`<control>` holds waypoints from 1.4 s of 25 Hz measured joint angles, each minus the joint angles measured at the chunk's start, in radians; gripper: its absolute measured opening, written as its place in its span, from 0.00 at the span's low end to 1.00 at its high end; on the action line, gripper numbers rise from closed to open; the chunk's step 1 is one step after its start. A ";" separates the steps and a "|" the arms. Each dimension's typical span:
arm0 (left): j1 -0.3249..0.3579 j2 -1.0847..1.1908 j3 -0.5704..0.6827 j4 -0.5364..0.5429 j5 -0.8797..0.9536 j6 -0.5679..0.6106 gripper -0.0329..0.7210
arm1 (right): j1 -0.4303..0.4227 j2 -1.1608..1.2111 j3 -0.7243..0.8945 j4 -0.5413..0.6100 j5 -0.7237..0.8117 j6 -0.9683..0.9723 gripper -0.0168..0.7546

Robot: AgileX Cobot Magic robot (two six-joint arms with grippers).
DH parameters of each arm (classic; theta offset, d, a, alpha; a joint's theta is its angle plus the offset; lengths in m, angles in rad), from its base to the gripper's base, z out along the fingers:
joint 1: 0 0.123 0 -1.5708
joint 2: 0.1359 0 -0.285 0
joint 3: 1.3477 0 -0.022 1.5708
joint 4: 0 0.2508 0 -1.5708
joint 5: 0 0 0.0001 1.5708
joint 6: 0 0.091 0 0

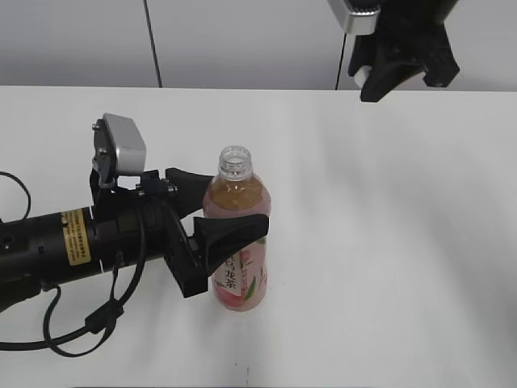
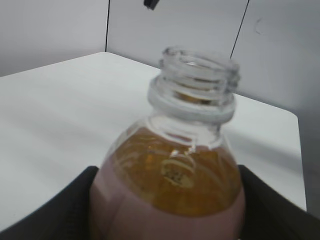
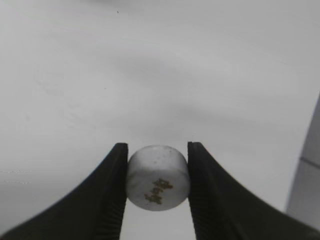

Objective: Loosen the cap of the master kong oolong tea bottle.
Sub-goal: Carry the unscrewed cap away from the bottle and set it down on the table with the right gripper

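Next, I let go of the white cap with my right gripper on the bare white table well out (image 1: 426,255) past the fingertips of my left gripper.
The oolong tea bottle (image 1: 239,242) stands upright on the white table, its neck open with no cap on it. My left gripper (image 1: 220,212) is shut on the bottle's body below the shoulder. The left wrist view shows the bottle (image 2: 170,185) close up between the black fingers (image 2: 167,215), with the bare threaded mouth above. My right gripper (image 1: 401,74) is raised high at the back right, well away from the bottle. In the right wrist view it (image 3: 157,172) is shut on the white cap (image 3: 158,177), whose small dark logo faces the camera.
The white table (image 1: 388,242) spreads around the bottle. A grey wall with two dark seams (image 1: 152,40) stands behind the table's far edge. The left arm's loose cable (image 1: 97,323) lies on the table at the front left.
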 joint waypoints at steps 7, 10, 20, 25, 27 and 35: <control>0.000 0.000 0.000 -0.013 0.001 -0.001 0.67 | -0.201 0.001 0.164 0.121 0.000 0.294 0.38; 0.000 0.000 0.000 -0.016 0.001 -0.001 0.67 | -0.245 0.001 0.259 0.074 -0.001 0.409 0.38; 0.000 0.000 0.000 -0.018 0.001 -0.001 0.67 | -0.279 0.002 0.565 -0.143 -0.282 0.814 0.38; 0.000 0.000 0.000 -0.019 0.001 -0.001 0.67 | -0.279 0.008 0.600 -0.109 -0.322 0.927 0.38; 0.000 0.000 0.000 -0.019 0.001 -0.001 0.67 | -0.279 0.028 0.600 -0.093 -0.340 0.987 0.38; 0.000 0.000 0.000 -0.019 0.001 -0.001 0.67 | -0.279 0.095 0.600 -0.033 -0.367 1.131 0.63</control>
